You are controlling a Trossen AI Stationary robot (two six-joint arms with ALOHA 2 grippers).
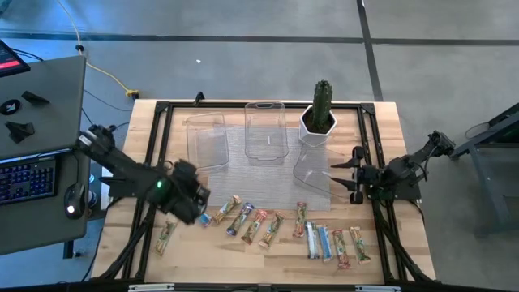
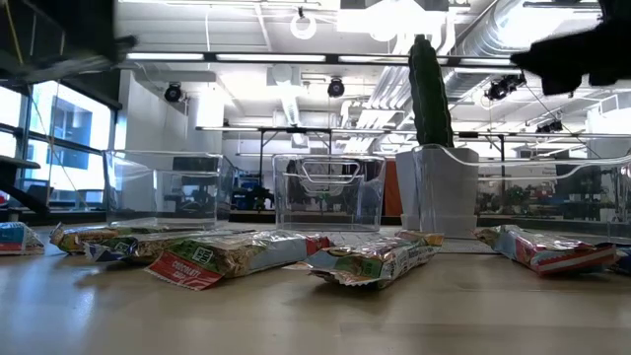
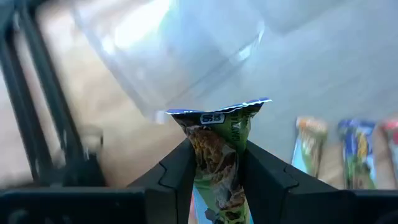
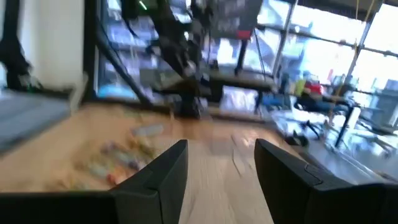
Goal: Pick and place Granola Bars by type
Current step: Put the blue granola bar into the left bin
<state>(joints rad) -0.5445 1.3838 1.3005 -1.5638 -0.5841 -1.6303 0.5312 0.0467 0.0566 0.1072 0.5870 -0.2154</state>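
Next, I let go of the green-tan bar with my left gripper inside the clear plastic bin (image 1: 208, 140) (image 3: 155, 18) closest to the keyboard.
My left gripper (image 1: 197, 209) is at the table's left, above the left end of the row of bars, shut on a green-tan granola bar (image 3: 217, 149). Several more granola bars (image 1: 259, 227) lie flat in a loose row along the near part of the table, and one lies apart at the near left (image 1: 166, 235). In the low view they lie across the foreground (image 2: 375, 258). My right gripper (image 4: 221, 180) waits open at the table's right side (image 1: 347, 174), with nothing between its fingers. My left gripper pinches the green-tan bar between its two fingers, which press in on its two long sides (image 3: 198, 155). The wrapper is squeezed narrow there. The bar's crimped end (image 3: 217, 111) fans out past the fingertips. The fingers slant downward, and the bar is lifted clear of the table.
Three clear plastic bins stand on a grey mat at the table's far middle (image 1: 207, 142), (image 1: 266, 130), (image 1: 312, 174). A cactus in a white pot (image 1: 320, 113) stands at the far right. A keyboard and mouse (image 1: 73, 199) sit on a side desk to the left.
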